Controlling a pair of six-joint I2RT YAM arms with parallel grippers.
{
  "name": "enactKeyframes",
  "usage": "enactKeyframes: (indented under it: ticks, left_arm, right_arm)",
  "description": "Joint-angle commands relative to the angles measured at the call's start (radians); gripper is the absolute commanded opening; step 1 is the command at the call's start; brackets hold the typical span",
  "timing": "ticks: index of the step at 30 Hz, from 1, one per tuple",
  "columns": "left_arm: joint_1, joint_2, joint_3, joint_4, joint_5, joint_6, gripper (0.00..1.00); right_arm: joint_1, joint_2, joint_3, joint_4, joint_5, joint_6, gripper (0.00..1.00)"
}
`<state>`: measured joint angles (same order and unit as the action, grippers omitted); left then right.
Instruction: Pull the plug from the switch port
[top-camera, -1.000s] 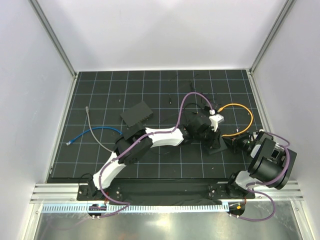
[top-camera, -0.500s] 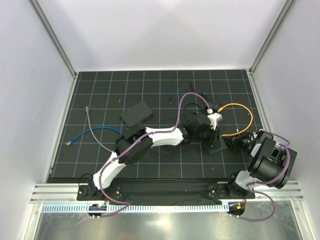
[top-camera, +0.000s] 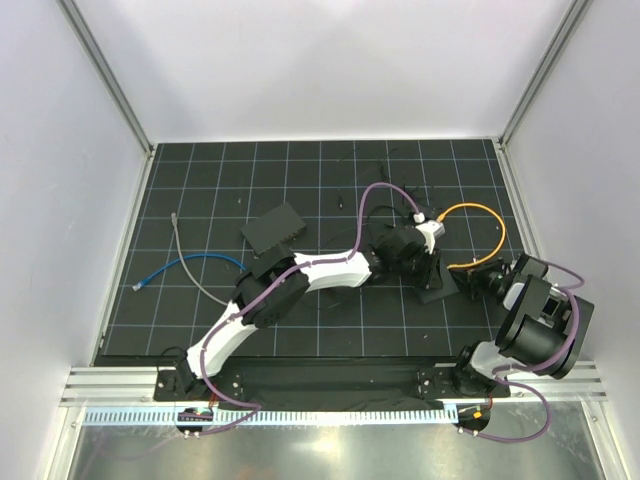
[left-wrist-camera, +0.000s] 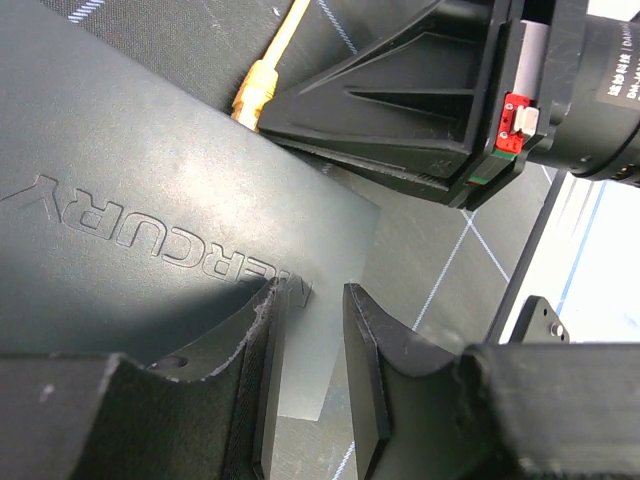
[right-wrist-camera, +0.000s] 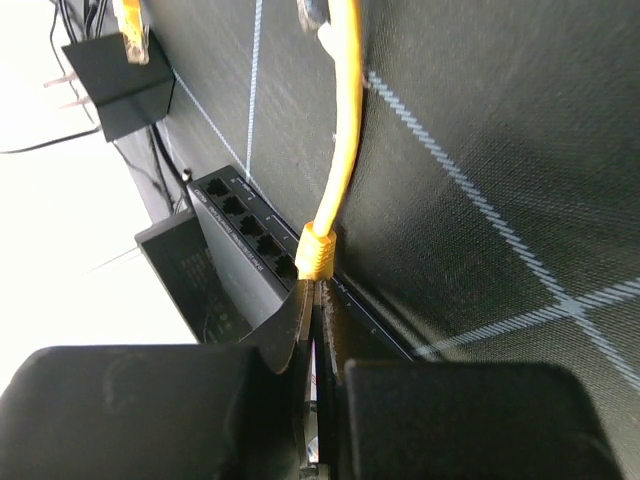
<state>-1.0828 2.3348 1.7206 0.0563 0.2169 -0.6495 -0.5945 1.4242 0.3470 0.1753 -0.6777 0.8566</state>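
The right gripper's fingers meet at the yellow plug's lower end, so the robot should open them and close them around the yellow plug's body (right-wrist-camera: 317, 251) before it pulls.
The black switch (top-camera: 432, 282), embossed MERCURY (left-wrist-camera: 150, 220), lies on the mat right of centre. The yellow plug (right-wrist-camera: 318, 250) sits at the switch's row of ports (right-wrist-camera: 245, 215), its yellow cable (top-camera: 497, 235) looping away over the mat. My right gripper (right-wrist-camera: 313, 292) is shut, its tips pressed up against the plug's lower end; whether they pinch any of it is hidden. My left gripper (left-wrist-camera: 312, 380) hovers over the switch's near corner with its jaws apart, one finger (left-wrist-camera: 262, 370) above the casing. From the left wrist, the plug (left-wrist-camera: 254, 95) shows at the switch's far edge beside the right gripper's body (left-wrist-camera: 400, 90).
A second black box (top-camera: 272, 228) lies behind the left arm. A blue cable (top-camera: 190, 260) and a grey cable (top-camera: 180, 240) lie at the left of the mat. A black adapter (right-wrist-camera: 110, 85) with another yellow plug (right-wrist-camera: 130, 25) sits behind the switch. White walls enclose the mat.
The left arm and the switch have shifted slightly right. The right gripper has crept up toward the switch, and the left jaws have narrowed a little.
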Motion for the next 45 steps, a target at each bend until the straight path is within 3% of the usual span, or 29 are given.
enactKeyframes:
  ticks: [1,9,14,19,21,29,45]
  left_arm:
    - [0.017,0.067,-0.015,-0.185,-0.059,0.007,0.34]
    - [0.017,0.098,0.03,-0.225,-0.045,0.01,0.33]
    - [0.017,0.097,0.025,-0.208,-0.018,0.011,0.33]
    - [0.017,0.078,-0.001,-0.167,-0.001,0.014,0.33]
    - [0.017,0.075,-0.01,-0.161,0.002,0.014,0.33]
    - [0.017,0.075,-0.012,-0.154,0.006,0.016,0.33]
    - [0.017,0.075,-0.012,-0.15,0.006,0.014,0.33]
  right_arm:
    - [-0.011,-0.021,0.044,-0.045,0.21,-0.045,0.01]
    - [-0.01,0.019,0.106,-0.097,0.176,-0.137,0.01]
    - [-0.01,-0.071,0.087,-0.137,0.162,-0.163,0.03]
    - [-0.01,-0.165,0.073,-0.22,0.141,-0.177,0.19]
    - [-0.01,-0.177,0.058,-0.206,0.132,-0.171,0.31]
    - [-0.01,-0.096,-0.014,-0.077,0.067,-0.139,0.41]
    - [-0.008,0.039,-0.017,-0.017,0.014,-0.134,0.4]
